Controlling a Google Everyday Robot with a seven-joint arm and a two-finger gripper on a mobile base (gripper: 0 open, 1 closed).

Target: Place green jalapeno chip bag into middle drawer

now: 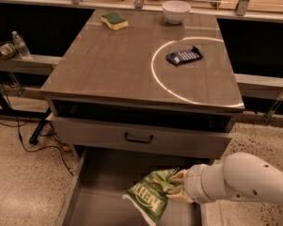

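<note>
I need to lower the green jalapeno chip bag to the grey bottom of the open middle drawer, below the dark handle (145, 196), before I open my gripper; it's too early to let go.
The green jalapeno chip bag (148, 196), crinkly green foil with white lettering, hangs tilted over the open middle drawer (103, 197), a wide grey metal drawer pulled out at the bottom of the view. My gripper (175, 186) comes in from the right on a white arm and is shut on the bag's upper right corner. The bag's lower end dips toward the drawer's floor. I cannot tell whether it touches the floor.
Above the open drawer is a closed grey drawer front with a dark handle (138, 138). On the cabinet top (108, 65) lie a small dark blue packet (184, 56), a green-and-yellow sponge (114, 20) and a white bowl (176, 11). A water bottle (21, 44) stands on the left shelf. Cables lie on the floor at left.
</note>
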